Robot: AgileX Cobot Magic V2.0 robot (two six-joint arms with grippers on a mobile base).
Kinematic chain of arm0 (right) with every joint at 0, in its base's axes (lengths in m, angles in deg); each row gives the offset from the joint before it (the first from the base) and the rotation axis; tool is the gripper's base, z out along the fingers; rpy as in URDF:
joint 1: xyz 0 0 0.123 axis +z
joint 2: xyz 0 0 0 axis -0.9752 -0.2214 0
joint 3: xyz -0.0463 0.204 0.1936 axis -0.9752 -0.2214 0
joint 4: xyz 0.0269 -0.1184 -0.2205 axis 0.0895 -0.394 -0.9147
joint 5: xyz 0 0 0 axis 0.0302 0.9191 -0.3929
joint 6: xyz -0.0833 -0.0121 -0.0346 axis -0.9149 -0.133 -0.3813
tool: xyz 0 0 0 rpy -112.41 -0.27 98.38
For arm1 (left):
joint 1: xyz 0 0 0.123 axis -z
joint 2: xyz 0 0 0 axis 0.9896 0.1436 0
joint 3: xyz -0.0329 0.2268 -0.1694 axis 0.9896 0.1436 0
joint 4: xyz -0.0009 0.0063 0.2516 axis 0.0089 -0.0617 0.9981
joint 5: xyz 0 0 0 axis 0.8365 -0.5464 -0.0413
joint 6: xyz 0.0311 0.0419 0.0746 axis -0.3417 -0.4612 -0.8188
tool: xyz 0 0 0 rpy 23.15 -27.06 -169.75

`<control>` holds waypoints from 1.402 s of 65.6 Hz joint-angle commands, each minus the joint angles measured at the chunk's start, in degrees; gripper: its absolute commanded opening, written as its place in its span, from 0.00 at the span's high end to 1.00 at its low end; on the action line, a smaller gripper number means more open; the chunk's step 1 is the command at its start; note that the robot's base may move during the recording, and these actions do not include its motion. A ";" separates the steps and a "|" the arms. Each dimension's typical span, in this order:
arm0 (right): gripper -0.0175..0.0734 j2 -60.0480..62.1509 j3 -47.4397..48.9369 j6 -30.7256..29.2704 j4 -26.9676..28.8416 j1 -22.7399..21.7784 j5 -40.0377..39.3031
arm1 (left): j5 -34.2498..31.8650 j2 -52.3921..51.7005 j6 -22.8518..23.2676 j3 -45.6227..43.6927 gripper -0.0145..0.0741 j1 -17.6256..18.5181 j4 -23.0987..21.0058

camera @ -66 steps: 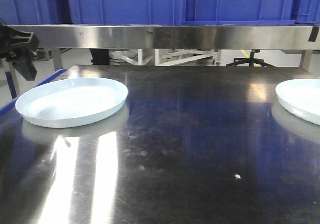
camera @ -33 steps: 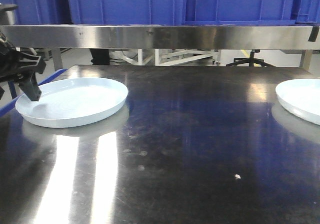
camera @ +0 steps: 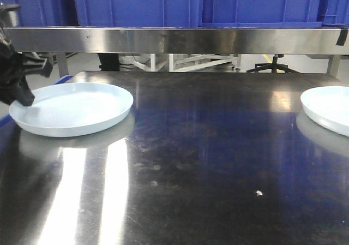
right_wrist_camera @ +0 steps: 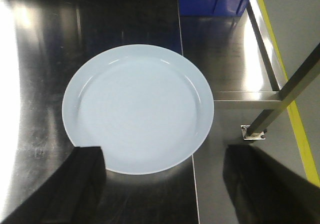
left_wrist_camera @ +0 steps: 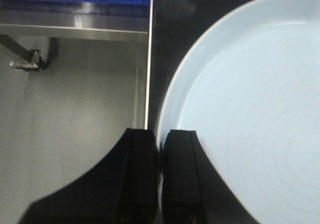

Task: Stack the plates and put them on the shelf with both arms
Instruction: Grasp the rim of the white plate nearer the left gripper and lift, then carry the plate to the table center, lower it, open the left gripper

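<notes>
I will release the white plate in my left gripper, now near the table's edge, on the bare middle of the table, nearer the other plate point(camera: 215, 124).
Two white plates lie on the dark steel table point(camera: 207, 163). The left plate point(camera: 71, 109) sits near the table's left edge. My left gripper point(camera: 20, 89) is at its left rim. In the left wrist view the two black fingers point(left_wrist_camera: 142, 174) stand shut on the rim of this plate point(left_wrist_camera: 240, 109), which runs between them. The right plate point(camera: 329, 108) is cut off by the frame's right side. It shows whole point(right_wrist_camera: 137, 107) in the right wrist view. There my right gripper point(right_wrist_camera: 165, 156) hovers open above its near edge, touching nothing.
A steel shelf point(camera: 174, 40) spans the back of the table and carries blue bins point(camera: 142, 5). The table's left edge point(left_wrist_camera: 148, 59) drops to grey floor. By the right plate stand a steel post point(right_wrist_camera: 285, 97) and a yellow floor line point(right_wrist_camera: 295, 119).
My left gripper has come down from the left onto the left plate's rim and shut on it. That plate has slid a little to the left. The right plate has not moved.
</notes>
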 commanded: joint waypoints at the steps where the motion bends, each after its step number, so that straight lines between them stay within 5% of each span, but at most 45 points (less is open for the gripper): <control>1: 0.16 0.21 2.30 -0.14 -1.19 -0.12 -4.25 | -0.75 -4.70 0.06 -3.77 0.72 0.70 -1.27; 24: 0.16 0.21 2.30 -0.14 -1.17 -0.12 -4.25 | 2.11 -9.18 0.06 -13.39 0.72 9.65 -1.54; 55: 0.16 0.21 2.30 -0.14 -1.18 -0.12 -4.20 | -5.57 -3.52 0.06 -13.76 0.72 24.88 -5.78; 84: 0.16 0.21 2.30 -0.14 -1.18 -0.12 -4.20 | -9.77 5.15 0.06 -13.76 0.72 26.99 -5.78; 92: 0.16 0.21 2.30 -0.14 -1.18 -0.12 -4.20 | -9.33 6.18 0.06 -13.85 0.60 26.99 -5.21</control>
